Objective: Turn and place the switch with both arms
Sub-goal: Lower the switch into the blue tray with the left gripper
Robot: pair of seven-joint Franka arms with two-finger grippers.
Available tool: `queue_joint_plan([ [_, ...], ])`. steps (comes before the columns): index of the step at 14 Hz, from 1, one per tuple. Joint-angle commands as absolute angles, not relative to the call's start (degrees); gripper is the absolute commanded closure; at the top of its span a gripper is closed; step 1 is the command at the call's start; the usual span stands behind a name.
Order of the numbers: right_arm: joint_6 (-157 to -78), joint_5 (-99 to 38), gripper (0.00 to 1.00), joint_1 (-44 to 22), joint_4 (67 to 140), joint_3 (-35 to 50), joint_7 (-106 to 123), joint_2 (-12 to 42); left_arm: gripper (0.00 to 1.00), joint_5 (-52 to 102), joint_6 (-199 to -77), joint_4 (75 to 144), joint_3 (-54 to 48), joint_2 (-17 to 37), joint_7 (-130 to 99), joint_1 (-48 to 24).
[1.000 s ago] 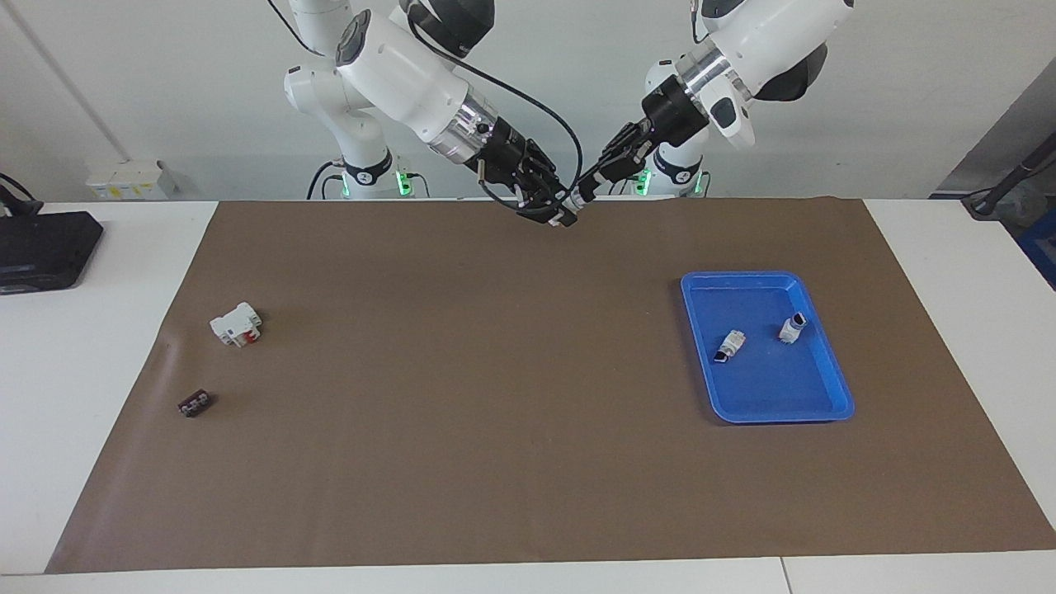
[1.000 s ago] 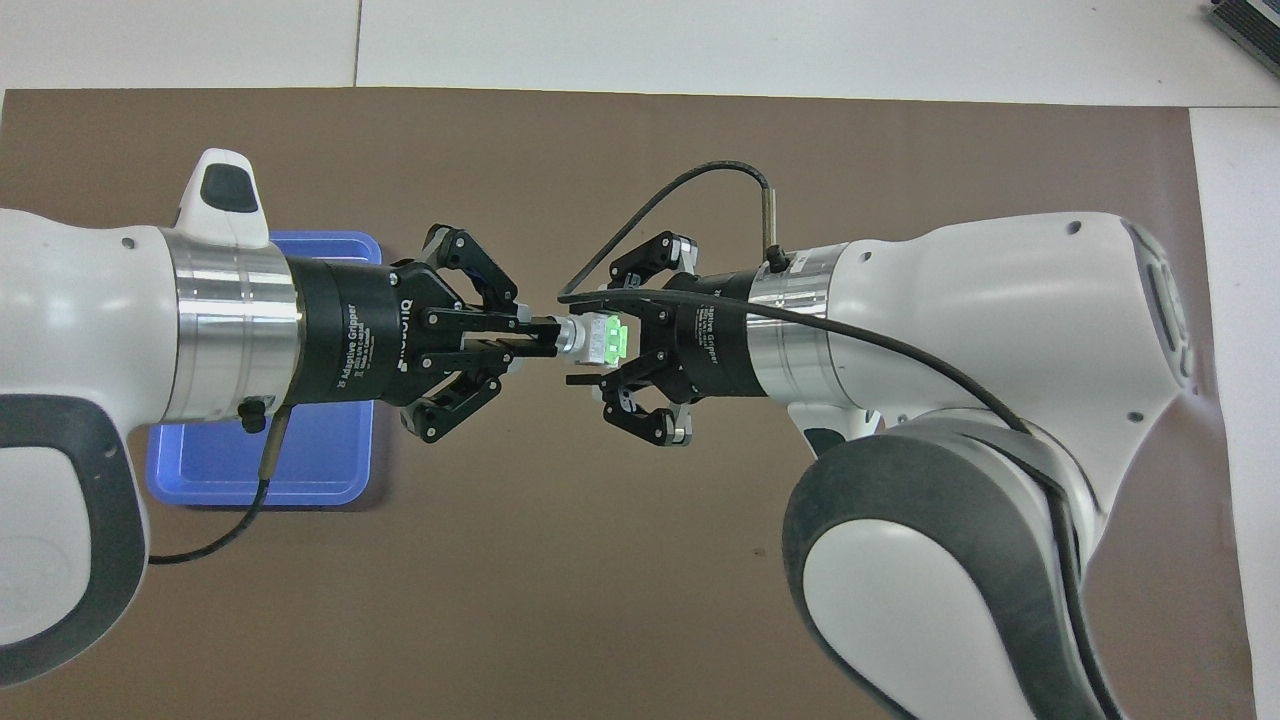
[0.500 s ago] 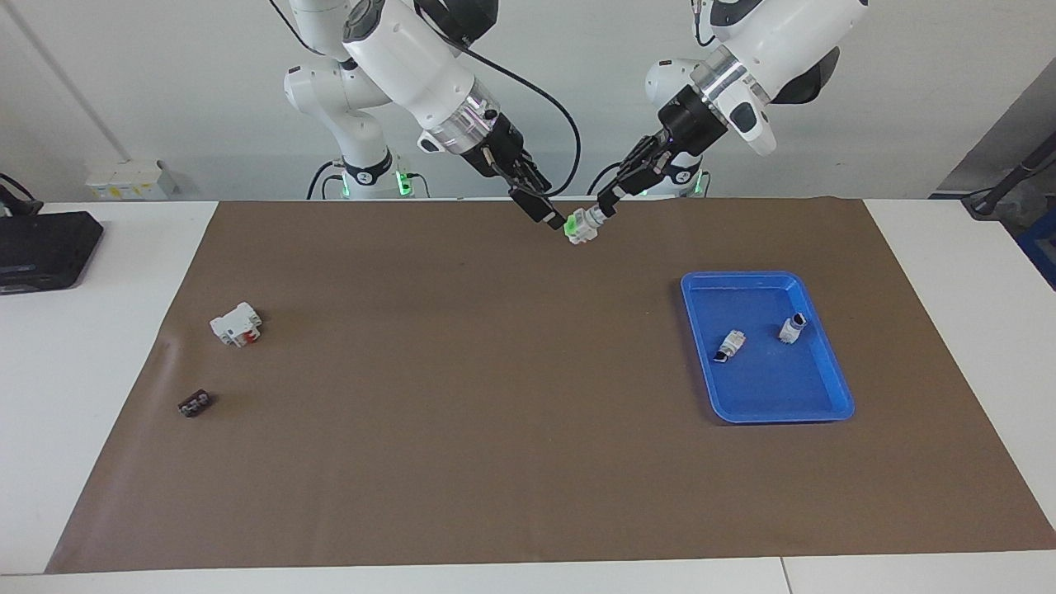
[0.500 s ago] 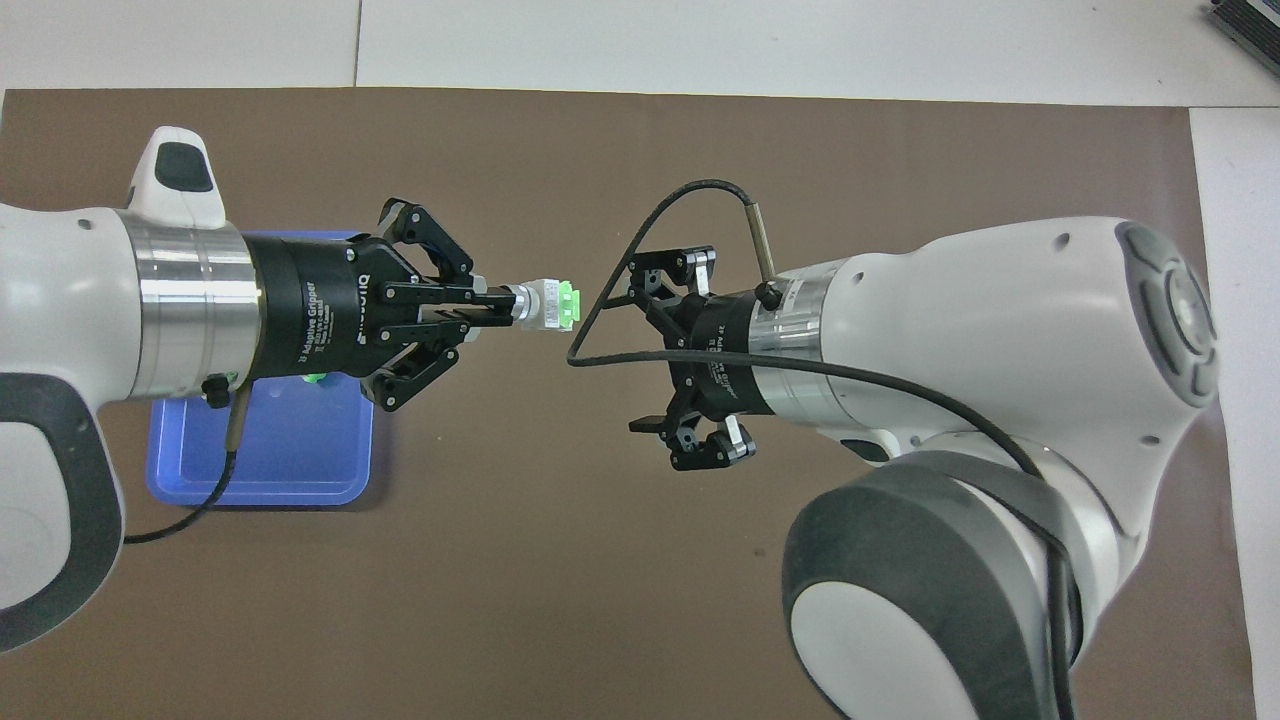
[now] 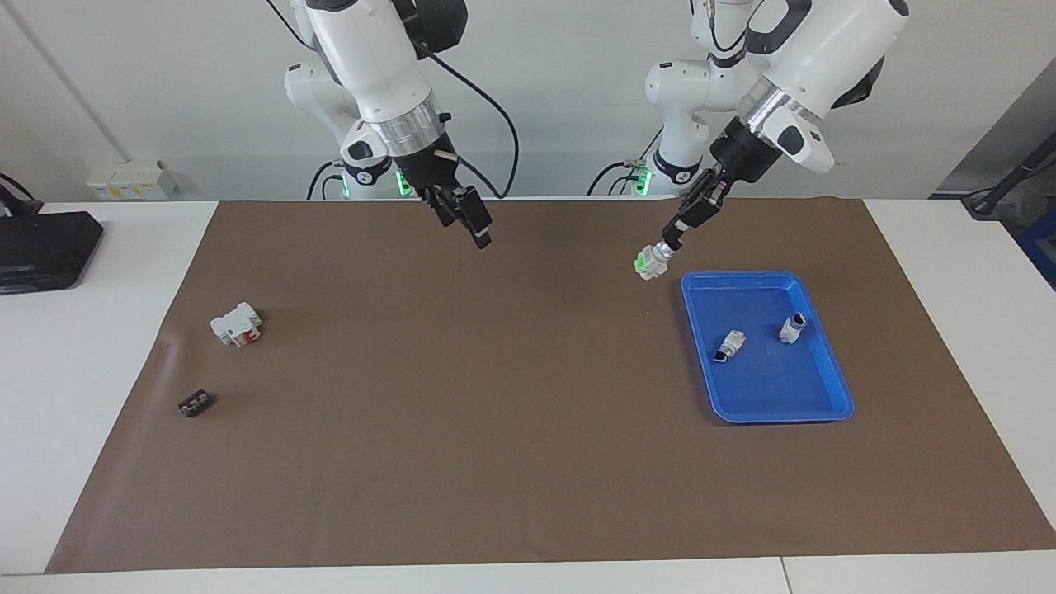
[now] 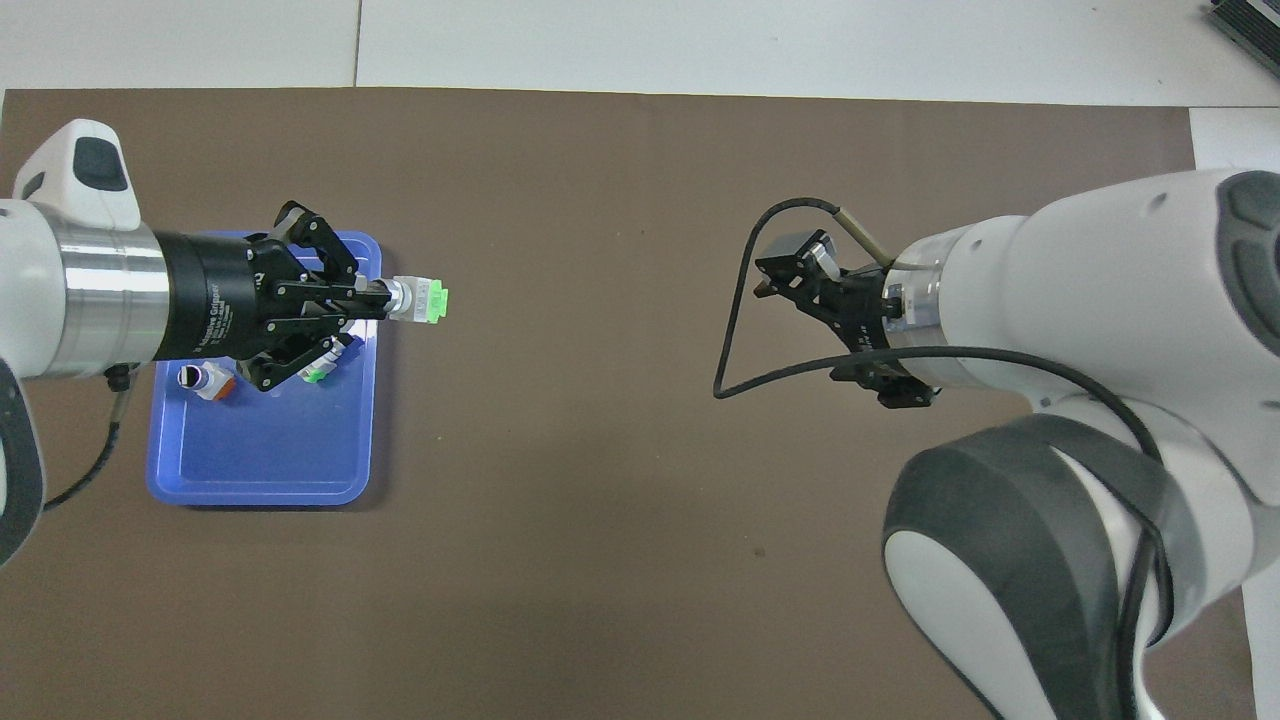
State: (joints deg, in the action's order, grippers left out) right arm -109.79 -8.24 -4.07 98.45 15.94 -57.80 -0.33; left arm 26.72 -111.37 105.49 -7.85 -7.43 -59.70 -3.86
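Note:
The robot's left gripper should set the switch down on the empty bottom of the blue tray (image 6: 271, 445), near the two small white pieces.
The switch (image 5: 651, 265), a tiny white block with a bright green end, hangs from my left gripper (image 5: 667, 246), which is shut on its stem end. It is in the air over the brown mat, just beside the blue tray's (image 5: 767, 392) corner. In the overhead view the switch (image 6: 422, 298) sticks out past my left gripper (image 6: 385, 300), just off the tray's (image 6: 260, 460) edge. My right gripper (image 5: 474, 227) is open and empty over the mat, toward the right arm's end; it also shows in the overhead view (image 6: 830, 325).
Two small white pieces with dark ends (image 5: 729, 344) (image 5: 792, 327) lie in the tray. A larger white block with a red part (image 5: 236, 323) and a small dark piece (image 5: 194, 403) lie on the mat (image 5: 462, 396) toward the right arm's end. A black device (image 5: 41, 247) sits off the mat.
My right gripper let go of the switch, opened and drew back toward its own end. My left gripper carried the switch by its stem away to beside the tray.

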Motion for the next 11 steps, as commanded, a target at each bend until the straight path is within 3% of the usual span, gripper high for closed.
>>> queue_joint_plan([
  [1,-105.8,-2.8,0.0,-0.4,98.4,16.3,-44.8,-1.6,1.0,23.0,-108.6,109.7,-8.1,-11.1,-49.2,2.1],
  [5,-102.7,0.0,0.0,4.8,98.0,16.2,-30.1,-2.5,1.0,19.0,-110.6,118.2,-8.1,-14.7,-30.6,7.7],
  [11,-96.1,-0.1,0.0,8.4,97.2,12.0,-15.7,-4.7,1.0,12.9,-122.1,130.8,-8.2,-14.1,-17.4,10.4],
])
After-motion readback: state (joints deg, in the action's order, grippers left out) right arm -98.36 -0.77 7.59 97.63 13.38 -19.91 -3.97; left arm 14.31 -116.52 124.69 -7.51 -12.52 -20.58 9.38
